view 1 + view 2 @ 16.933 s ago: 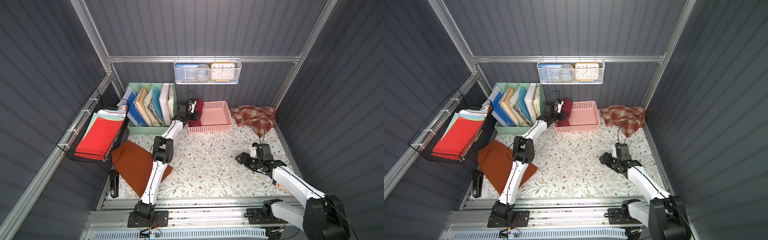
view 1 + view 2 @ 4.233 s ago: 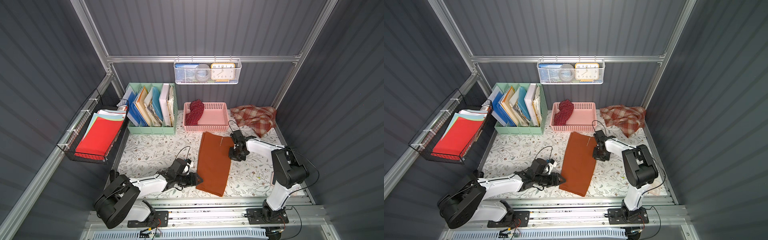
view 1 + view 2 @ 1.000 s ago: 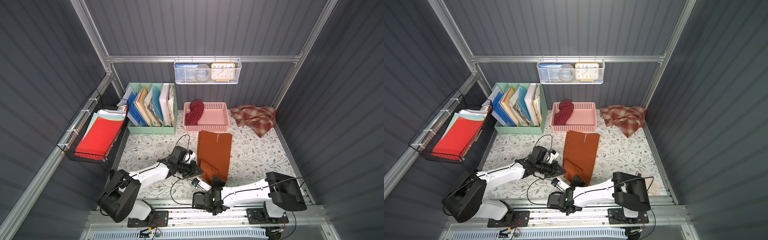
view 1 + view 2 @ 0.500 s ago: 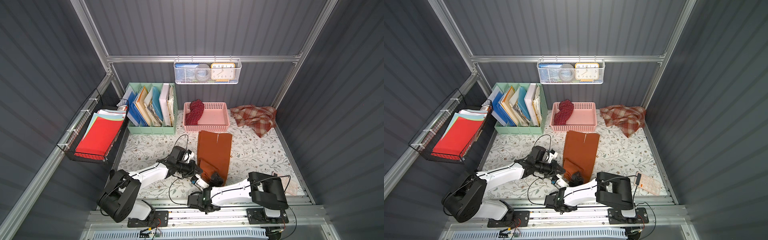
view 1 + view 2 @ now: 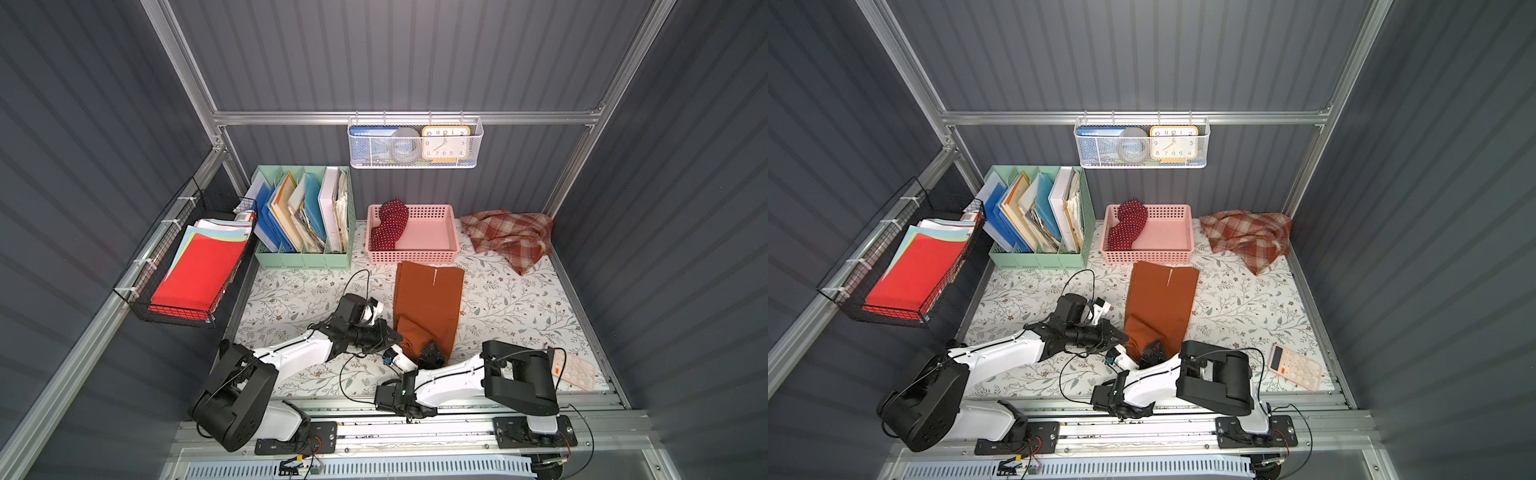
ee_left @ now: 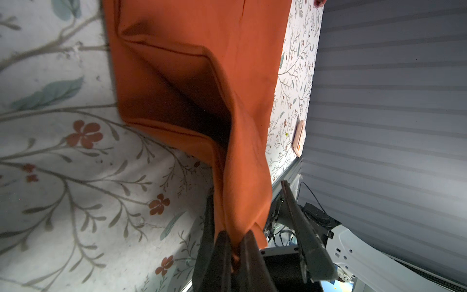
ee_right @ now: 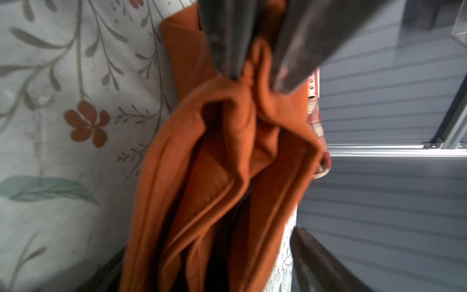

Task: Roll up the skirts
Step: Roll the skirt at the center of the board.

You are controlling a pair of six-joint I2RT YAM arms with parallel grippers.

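My left gripper has the skirt's near end bunched up in it, so it should open, back away and take the skirt's side edge (image 5: 396,318) next to my right gripper.
The rust-orange skirt (image 5: 428,303) (image 5: 1160,299) lies folded lengthwise mid-table. My left gripper (image 5: 397,338) (image 6: 233,237) is shut on its near corner and lifts it off the cloth-covered table. My right gripper (image 5: 430,353) (image 7: 214,268) stands open at that same near end, with bunched orange cloth between its spread fingers (image 7: 323,265). The dark red polka-dot skirt (image 5: 388,226) sits rolled in the pink basket (image 5: 440,253). At the back right the plaid skirt (image 5: 507,237) lies crumpled.
A green file organiser (image 5: 303,216) stands at the back left beside the pink basket. A black wire basket (image 5: 195,266) of red paper hangs on the left wall. A white mesh basket (image 5: 415,143) with a clock hangs at the back. A calculator (image 5: 575,372) lies front right.
The right arm has folded inward, its elbow swinging left, with its gripper staying at the orange skirt's near end. The left gripper keeps its hold on the corner.
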